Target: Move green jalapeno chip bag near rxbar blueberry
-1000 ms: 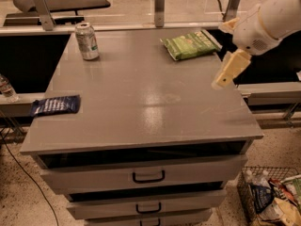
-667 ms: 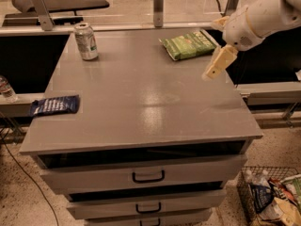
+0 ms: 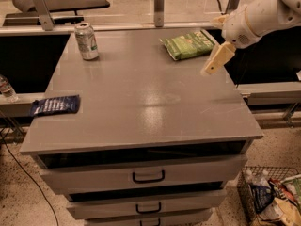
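Observation:
The green jalapeno chip bag is next, so my gripper will go to the middle of the green jalapeno chip bag (image 3: 190,45) and close there, squeezing it for the lift.
The green jalapeno chip bag (image 3: 189,44) lies flat on the grey table top (image 3: 141,88) at the far right. The rxbar blueberry (image 3: 55,105), a dark navy wrapper, lies at the table's left edge, nearer the front. My gripper (image 3: 215,61) hangs from the white arm at the table's right side, just right of and slightly nearer than the chip bag, above the surface and holding nothing.
A silver-green soda can (image 3: 87,41) stands upright at the far left of the table. Drawers (image 3: 148,176) are below the top. A wire basket of packets (image 3: 273,197) sits on the floor at the right. A water bottle (image 3: 6,88) is at the left.
My gripper has moved left and farther back, from the table's right edge toward the chip bag. The bag, bar and can have not moved.

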### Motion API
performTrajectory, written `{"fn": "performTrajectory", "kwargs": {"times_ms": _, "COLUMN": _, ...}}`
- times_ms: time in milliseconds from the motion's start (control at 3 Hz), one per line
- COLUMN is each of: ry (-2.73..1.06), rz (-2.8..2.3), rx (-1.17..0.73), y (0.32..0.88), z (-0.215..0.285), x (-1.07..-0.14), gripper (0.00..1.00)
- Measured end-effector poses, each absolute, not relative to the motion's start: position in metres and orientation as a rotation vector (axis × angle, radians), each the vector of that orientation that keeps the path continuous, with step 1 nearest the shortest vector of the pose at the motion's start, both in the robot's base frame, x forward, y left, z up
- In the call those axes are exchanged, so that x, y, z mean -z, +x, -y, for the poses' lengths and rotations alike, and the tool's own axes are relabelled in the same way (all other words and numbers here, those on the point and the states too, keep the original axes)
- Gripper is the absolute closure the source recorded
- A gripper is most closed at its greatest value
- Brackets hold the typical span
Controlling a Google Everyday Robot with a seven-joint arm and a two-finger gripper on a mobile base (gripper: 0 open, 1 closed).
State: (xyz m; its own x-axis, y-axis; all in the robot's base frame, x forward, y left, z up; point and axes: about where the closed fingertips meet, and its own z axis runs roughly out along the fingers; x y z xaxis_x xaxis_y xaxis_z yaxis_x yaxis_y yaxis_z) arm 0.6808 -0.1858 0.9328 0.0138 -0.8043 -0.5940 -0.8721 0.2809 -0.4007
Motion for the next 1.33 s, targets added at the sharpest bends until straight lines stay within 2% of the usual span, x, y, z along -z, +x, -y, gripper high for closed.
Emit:
{"fn": "performTrajectory", "kwargs": {"times_ms": 333, "ry": -1.477, "rz": -1.775, "rx": -0.083, "y": 0.697, "z": 0.183, "x": -0.927, "gripper": 0.00}}
{"fn": "performTrajectory", "kwargs": {"times_ms": 667, "ry": -1.371, "rz": -1.755, "rx": -0.029, "y": 0.741, "z": 0.183, "x": -0.918, "gripper": 0.00}}
{"fn": "performTrajectory", "kwargs": {"times_ms": 1333, "ry": -1.181, "rz": -1.806, "rx": -0.095, "y": 0.810, "z": 0.157, "x": -0.890, "gripper": 0.00}}
